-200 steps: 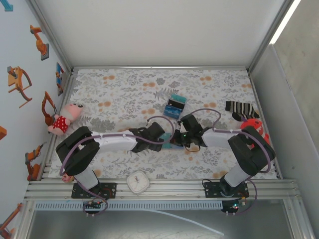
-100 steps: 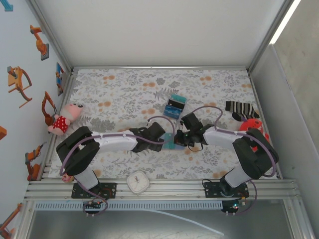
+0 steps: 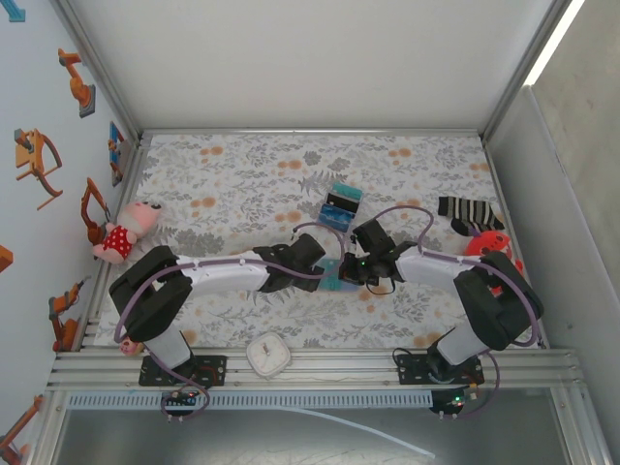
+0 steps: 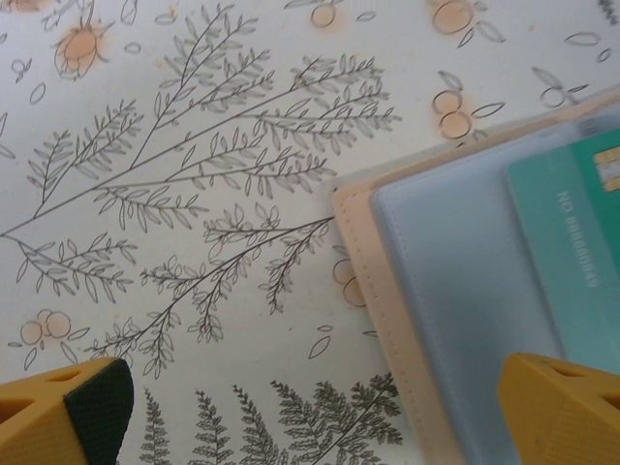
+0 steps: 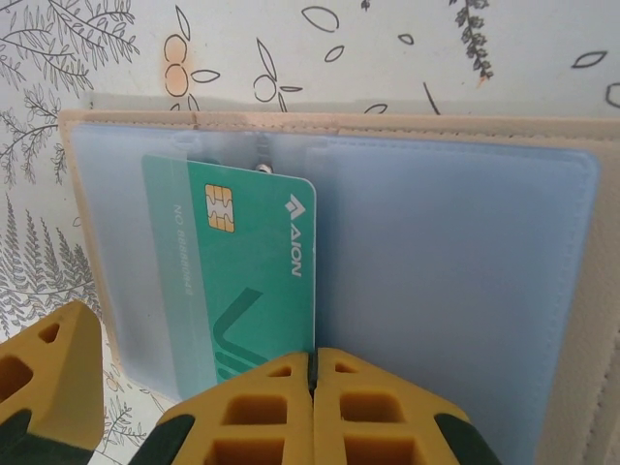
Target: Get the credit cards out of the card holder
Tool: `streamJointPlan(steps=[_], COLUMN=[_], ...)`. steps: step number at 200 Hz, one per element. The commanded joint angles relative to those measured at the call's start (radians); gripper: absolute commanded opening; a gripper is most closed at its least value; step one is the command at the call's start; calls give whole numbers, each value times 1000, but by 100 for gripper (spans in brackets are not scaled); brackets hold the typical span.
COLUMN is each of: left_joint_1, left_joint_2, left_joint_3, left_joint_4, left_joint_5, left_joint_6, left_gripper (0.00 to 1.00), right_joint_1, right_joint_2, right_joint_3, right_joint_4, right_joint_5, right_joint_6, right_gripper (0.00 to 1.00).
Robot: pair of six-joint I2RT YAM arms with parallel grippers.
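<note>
The green card lies flat with its loose edge just at my right gripper's closed fingers. I will open them and pinch that edge point(image 5: 313, 310) deeper before pulling.
The card holder point(image 5: 455, 271) lies open on the floral cloth, tan rim outside, pale blue sleeves inside. A green card point(image 5: 242, 262) with a chip stands partly out of the left sleeve. My right gripper point(image 5: 312, 373) is shut on that card's lower right edge, the yellow fingers pressed together. My left gripper point(image 4: 320, 407) is open wide. Its right finger point(image 4: 562, 412) rests over the holder's point(image 4: 455, 281) blue inside beside the green card point(image 4: 572, 242), and its left finger is over bare cloth. From above, both grippers meet over the holder point(image 3: 332, 283) at the table's middle.
A clear box of teal, blue and black cards point(image 3: 340, 205) stands just behind the grippers. Striped socks point(image 3: 468, 215) and a red toy point(image 3: 496, 249) lie at the right, a plush doll point(image 3: 124, 231) at the left edge, and a white clock point(image 3: 268, 355) near the front rail.
The right gripper has shifted slightly right over the holder, and the left gripper has edged up and right toward it. The holder stays in place.
</note>
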Motion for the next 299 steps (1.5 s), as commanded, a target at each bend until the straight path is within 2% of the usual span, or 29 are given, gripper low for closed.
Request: streamJointPlan(steps=[1, 108, 142, 166, 221, 285, 299], left_joint_1=[-7, -5, -4, -6, -6, -6, -6], left_joint_2=[21, 126, 132, 139, 129, 132, 130], left_joint_3=[35, 77, 76, 75, 62, 59, 57], left_joint_4=[18, -47, -70, -81, -97, -98, -99], left_joint_5=[-17, -17, -9, 3, 22, 50, 62], left_joint_6=[38, 43, 21, 2, -43, -58, -62], left_gripper=[97, 97, 97, 97, 97, 97, 97], right_joint_1=[-6, -6, -6, -6, -6, -6, -6], right_joint_2=[-24, -59, -59, -49, -48, 1, 6], right_joint_3=[17, 0, -59, -92, -119, -146, -153], right_joint_4=[-22, -9, 118, 179, 175, 270, 301], right_joint_5=[20, 22, -34, -47, -23, -55, -69], right_joint_6=[2, 19, 89, 123, 152, 190, 198], right_gripper=[0, 0, 25, 31, 32, 30, 27])
